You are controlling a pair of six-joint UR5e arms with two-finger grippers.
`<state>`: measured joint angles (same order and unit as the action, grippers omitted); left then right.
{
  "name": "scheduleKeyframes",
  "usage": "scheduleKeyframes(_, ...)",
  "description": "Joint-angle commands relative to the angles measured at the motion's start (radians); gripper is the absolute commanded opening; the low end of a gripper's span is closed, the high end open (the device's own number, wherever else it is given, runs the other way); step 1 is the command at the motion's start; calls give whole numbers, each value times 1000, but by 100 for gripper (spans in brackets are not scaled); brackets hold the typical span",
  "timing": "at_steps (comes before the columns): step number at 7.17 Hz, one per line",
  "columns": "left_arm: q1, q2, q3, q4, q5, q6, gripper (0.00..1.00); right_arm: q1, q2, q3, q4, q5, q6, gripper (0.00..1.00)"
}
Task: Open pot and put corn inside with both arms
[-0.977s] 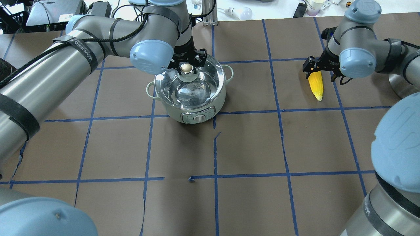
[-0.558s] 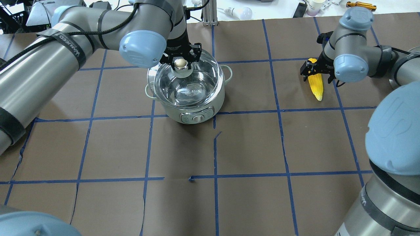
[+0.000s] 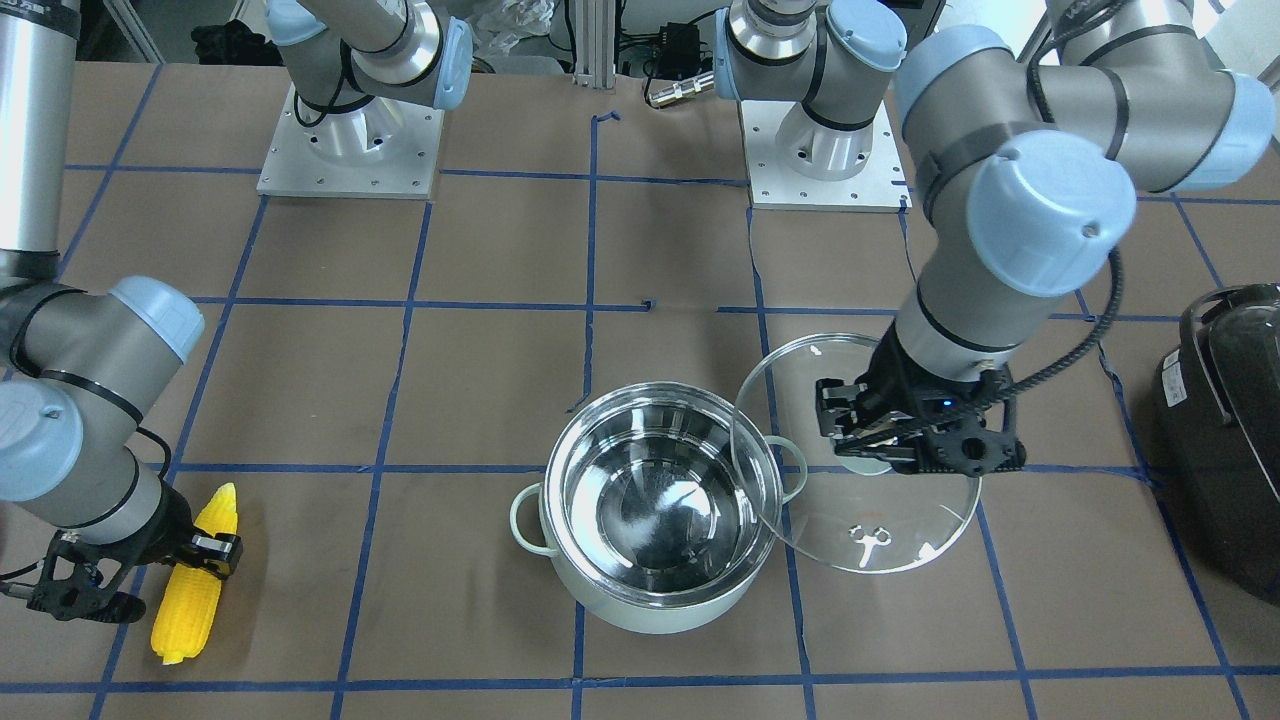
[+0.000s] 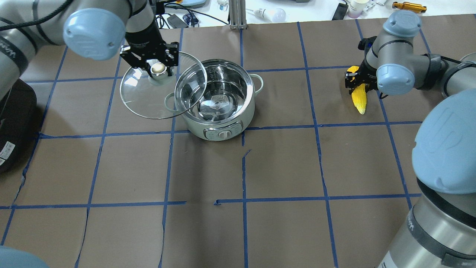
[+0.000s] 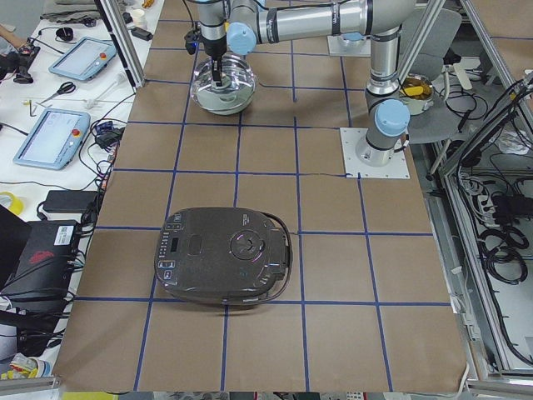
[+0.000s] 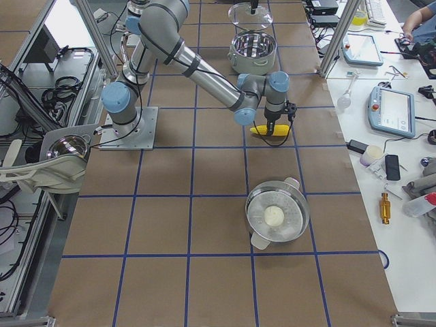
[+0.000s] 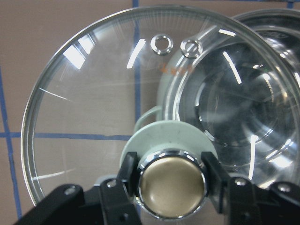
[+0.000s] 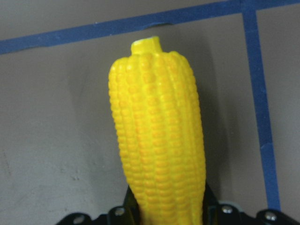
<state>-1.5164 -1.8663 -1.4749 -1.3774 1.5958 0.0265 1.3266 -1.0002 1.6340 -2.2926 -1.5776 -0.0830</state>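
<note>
The glass lid is in my left gripper, held in the air beside the pot. Next, I let go of it with that gripper on the brown table (image 3: 981,488) (image 7: 3,108), between the pot and the black appliance.
The mint-green pot (image 4: 241,121) stands open, its steel inside empty; it also shows in the front view (image 3: 650,605). My left gripper (image 4: 158,69) is shut on the brass knob (image 7: 172,187) of the glass lid (image 4: 141,96). It holds the lid in the air just left of the pot, with the lid's edge overlapping the rim. The yellow corn (image 4: 360,98) lies on the brown table at the right. My right gripper (image 4: 359,83) is shut on the corn around its middle, with a finger on each side of the corn (image 8: 159,140).
A black glossy appliance (image 5: 225,267) sits at the table's left end (image 4: 11,126). A steel pan holding a white ball (image 6: 276,218) stands at the right end. Blue tape lines cross the brown table. Small items lie past the far edge.
My left gripper has lifted the lid off the pot and carried it to the left. My right gripper has come down and closed on the corn's middle, and the wrist has shifted slightly.
</note>
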Motion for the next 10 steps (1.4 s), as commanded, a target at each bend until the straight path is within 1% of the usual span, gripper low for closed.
scheduleKeyframes(1,139,3,-59,53,-2,156,12,57,-66,-28,30,2,20,0)
scheduleKeyframes(2,151,-16,-73,105,0,182,12,160,-115,-54,80,-2,134,0)
scheduleKeyframes(3,189,-42,-118,206,-4,266,12,268,-132,-124,157,-5,220,0)
scheduleKeyframes(4,244,-47,-167,236,-4,292,11,381,-129,-242,283,-16,289,0)
scheduleKeyframes(5,277,-60,-207,311,-4,340,10,469,-120,-341,382,-18,396,0)
scheduleKeyframes(6,281,-63,-247,358,-4,345,10,538,-107,-388,409,-18,451,0)
scheduleKeyframes(7,300,-76,-278,412,-5,354,10,610,-77,-391,401,-18,538,0)
scheduleKeyframes(8,332,-88,-291,416,-5,357,10,661,-37,-395,378,-19,607,0)
scheduleKeyframes(9,350,-94,-295,413,-4,357,8,680,-8,-396,355,-19,612,0)
scheduleKeyframes(10,351,-97,-301,413,-4,354,8,689,4,-393,355,-15,609,0)
